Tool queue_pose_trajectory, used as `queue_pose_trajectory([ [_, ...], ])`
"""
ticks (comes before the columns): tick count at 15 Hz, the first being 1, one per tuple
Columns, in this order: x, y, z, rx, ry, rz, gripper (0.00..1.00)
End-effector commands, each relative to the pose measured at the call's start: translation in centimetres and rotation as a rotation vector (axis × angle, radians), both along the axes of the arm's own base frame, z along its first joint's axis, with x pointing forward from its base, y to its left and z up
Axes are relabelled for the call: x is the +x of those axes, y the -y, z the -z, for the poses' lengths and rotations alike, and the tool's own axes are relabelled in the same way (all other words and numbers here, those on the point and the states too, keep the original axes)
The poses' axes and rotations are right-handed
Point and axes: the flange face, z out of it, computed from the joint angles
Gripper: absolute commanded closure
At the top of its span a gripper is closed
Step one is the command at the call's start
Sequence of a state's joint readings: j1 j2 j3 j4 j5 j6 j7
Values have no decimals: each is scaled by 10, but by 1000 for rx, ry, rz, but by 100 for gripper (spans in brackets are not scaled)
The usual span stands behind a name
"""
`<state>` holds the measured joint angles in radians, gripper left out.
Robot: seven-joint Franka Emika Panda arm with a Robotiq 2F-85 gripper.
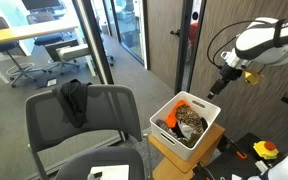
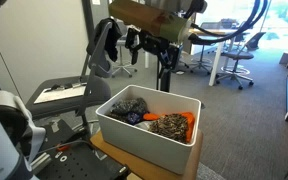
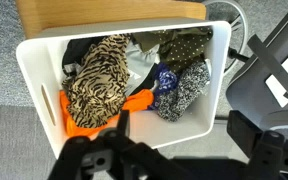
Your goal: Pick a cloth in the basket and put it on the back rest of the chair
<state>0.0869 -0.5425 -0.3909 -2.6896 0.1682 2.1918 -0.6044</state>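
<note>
The robot's gripper should next go to the leopard-print cloth's middle (image 1: 191, 118) (image 3: 107, 70), beside the white cloth in the basket, and close there.
The leopard-print cloth (image 3: 97, 75) lies crumpled in the left half of the white basket (image 3: 34, 65), on top of an orange cloth (image 3: 134, 101). It also shows in both exterior views (image 1: 191, 124) (image 2: 170, 125). The basket (image 1: 204, 135) (image 2: 134, 145) stands on a wooden stand beside the grey chair (image 1: 59, 120) (image 2: 64, 92). My gripper (image 3: 184, 138) is open and empty. It hangs above the basket's far side, well clear of the cloths, as both exterior views show (image 1: 216, 88) (image 2: 147, 45).
A black cloth (image 1: 75, 100) (image 2: 105, 40) hangs over the chair's backrest. A dark speckled cloth (image 3: 184, 85) and a blue one fill the basket's right half. A white sheet (image 3: 282, 88) lies on the chair seat. A glass wall and a wooden door (image 1: 164, 40) stand behind.
</note>
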Motion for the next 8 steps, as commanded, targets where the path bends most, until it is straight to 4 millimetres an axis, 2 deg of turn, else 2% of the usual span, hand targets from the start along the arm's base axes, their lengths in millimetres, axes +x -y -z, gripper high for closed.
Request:
queue_pose_trajectory([
  [1,0,0,-1,0,0,0,0],
  [6,1,0,-2,0,2,1,0],
  [8,5,2,4,-17,17,43,0],
])
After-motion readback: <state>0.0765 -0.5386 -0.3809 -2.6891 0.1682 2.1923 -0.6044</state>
